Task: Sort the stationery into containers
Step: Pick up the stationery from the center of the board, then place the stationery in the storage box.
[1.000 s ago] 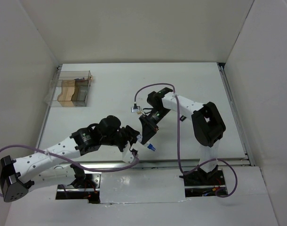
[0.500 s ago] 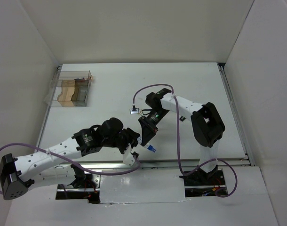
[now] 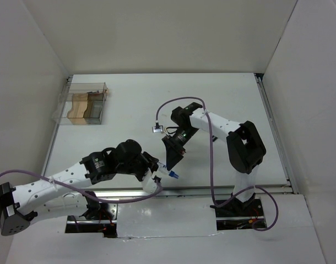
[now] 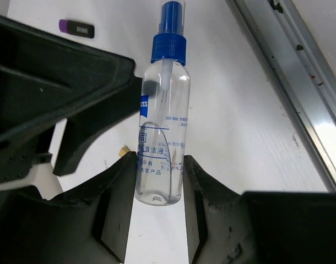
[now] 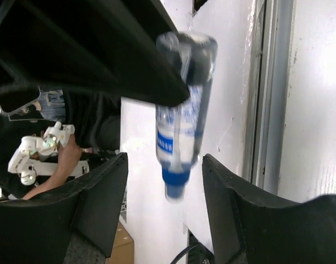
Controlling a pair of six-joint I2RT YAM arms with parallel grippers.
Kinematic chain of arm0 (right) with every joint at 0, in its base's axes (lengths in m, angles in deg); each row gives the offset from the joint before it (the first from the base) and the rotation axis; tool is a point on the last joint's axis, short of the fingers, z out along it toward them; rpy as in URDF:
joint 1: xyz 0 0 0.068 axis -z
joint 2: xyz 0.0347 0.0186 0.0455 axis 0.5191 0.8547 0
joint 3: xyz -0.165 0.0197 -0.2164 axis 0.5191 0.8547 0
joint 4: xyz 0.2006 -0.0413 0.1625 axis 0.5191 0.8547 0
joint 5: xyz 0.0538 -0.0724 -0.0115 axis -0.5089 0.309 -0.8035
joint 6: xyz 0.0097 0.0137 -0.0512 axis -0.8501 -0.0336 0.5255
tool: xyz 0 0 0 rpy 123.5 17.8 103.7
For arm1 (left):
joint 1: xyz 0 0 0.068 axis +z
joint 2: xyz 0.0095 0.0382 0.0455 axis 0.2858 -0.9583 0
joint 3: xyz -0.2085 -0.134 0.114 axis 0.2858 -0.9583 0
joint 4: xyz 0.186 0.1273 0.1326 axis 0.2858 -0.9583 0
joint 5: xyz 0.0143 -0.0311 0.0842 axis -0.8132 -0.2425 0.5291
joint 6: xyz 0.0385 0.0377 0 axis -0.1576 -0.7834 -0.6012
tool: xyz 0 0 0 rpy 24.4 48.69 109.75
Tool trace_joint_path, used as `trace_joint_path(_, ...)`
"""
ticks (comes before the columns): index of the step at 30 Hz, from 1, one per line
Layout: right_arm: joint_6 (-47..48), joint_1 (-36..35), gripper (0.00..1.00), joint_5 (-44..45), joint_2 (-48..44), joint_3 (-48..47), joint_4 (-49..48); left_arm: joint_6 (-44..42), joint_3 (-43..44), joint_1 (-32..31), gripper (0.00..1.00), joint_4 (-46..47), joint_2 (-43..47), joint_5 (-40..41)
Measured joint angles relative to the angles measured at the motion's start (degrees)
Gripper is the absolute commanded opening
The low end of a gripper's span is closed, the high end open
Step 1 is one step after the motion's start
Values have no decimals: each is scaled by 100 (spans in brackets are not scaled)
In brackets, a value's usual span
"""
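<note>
I will use my left gripper to release the clear blue-capped spray bottle in the clear section (image 3: pixel 63 108) that lies between the tan section and the side of the container. The bottle now hangs near the table's front edge.
The clear blue-capped tube (image 4: pixel 163 110) is a small spray bottle with printed text. My left gripper (image 4: pixel 160 165) is shut on its base, both fingers pressed to its sides. In the top view the tube (image 3: pixel 168 174) hangs near the table's front edge, at the left gripper (image 3: pixel 157 170). My right gripper (image 5: pixel 165 165) stands open around the cap end of the tube (image 5: pixel 182 110), with a gap on each side. A black and purple USB stick lies on the table beyond. The container (image 3: pixel 82 104), a clear box with tan and brown blocks, sits far left.
A metal rail (image 4: pixel 289 82) runs along the table's front edge, close to the tube. The right arm's purple cable (image 3: pixel 182 100) loops over the middle of the table. White walls enclose the table on three sides.
The right gripper has opened off the tube. The left gripper has closed on the tube's base and drawn it slightly towards the front left.
</note>
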Motion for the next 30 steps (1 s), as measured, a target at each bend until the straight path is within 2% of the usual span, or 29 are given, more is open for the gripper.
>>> trace_joint_path(6,-70,439,62,15,-227,-2,33,577,-122,-2,0,-363,640,105)
trace_joint_path(10,-507,1456,62,114,-573,31,-120,1644,-68,444,0,-483,715,129)
trace_joint_path(14,-1263,2828,63,404,-1272,282,-752,2883,310,1867,0,-625,474,133)
trace_joint_path(17,-1674,3399,63,649,-1746,411,-1128,3628,903,3128,0,-669,-13,-122)
trace_joint_path(22,-1952,3637,62,837,-2194,592,-1410,4439,2474,5930,0,-608,-1698,-863)
trace_joint_path(25,-1998,3668,61,872,-2245,846,-1449,4618,3482,7248,0,-511,-2905,-1176)
trace_joint_path(27,-2020,3668,61,898,-2245,1021,-1475,4645,4111,7908,0,-560,-3598,-1252)
trace_joint_path(30,-2041,3661,61,920,-2245,1143,-1495,4546,5130,8467,0,-717,-4511,-1292)
